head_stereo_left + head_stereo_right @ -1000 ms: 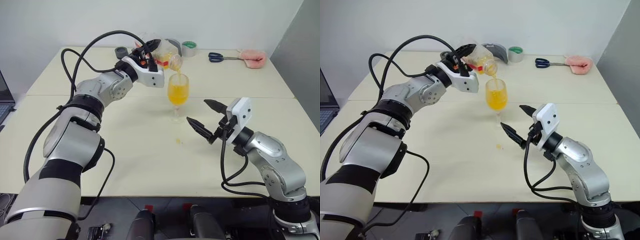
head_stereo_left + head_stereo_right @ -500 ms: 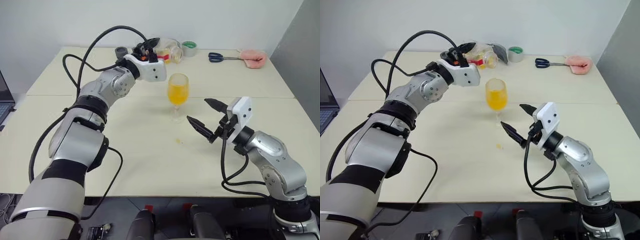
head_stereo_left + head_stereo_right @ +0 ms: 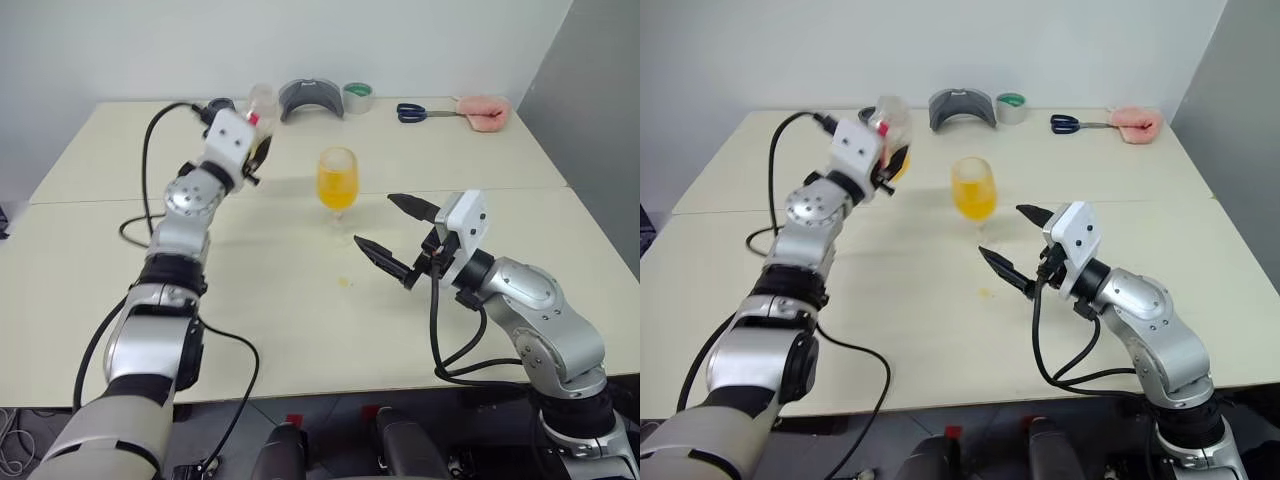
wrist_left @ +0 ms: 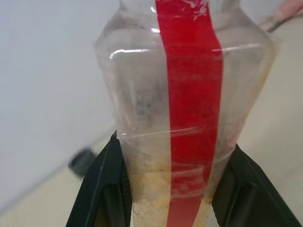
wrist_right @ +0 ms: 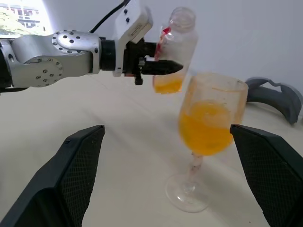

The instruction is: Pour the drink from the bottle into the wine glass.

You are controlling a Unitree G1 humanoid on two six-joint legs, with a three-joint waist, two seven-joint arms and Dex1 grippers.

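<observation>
Next, my left gripper sets the clear bottle down on the table (image 3: 203,243), just in front of the seam and well to the side of the wine glass.
The wine glass (image 3: 337,180) stands upright mid-table, about half full of the orange drink (image 5: 204,126). To its left, my left gripper (image 3: 258,152) is shut on the clear bottle (image 3: 890,122), gripping low on its body. The bottle stands nearly upright above the table, mouth open at the top. Its red label strip (image 4: 191,94) faces the left wrist view, and a little drink sits at its bottom (image 5: 166,85). The black fingers (image 4: 102,189) press both of its sides. My right gripper (image 3: 375,220) hovers open just right of the glass, apart from it.
A small orange spot (image 3: 345,282) lies on the table in front of the glass. Along the far edge sit a grey curved piece (image 3: 310,98), a green tape roll (image 3: 358,97), scissors (image 3: 420,112) and a pink cloth (image 3: 480,108).
My left arm swung the bottle left, away from above the glass, and rolled it from tipped to upright. The stream into the glass has stopped. The right gripper barely moved.
</observation>
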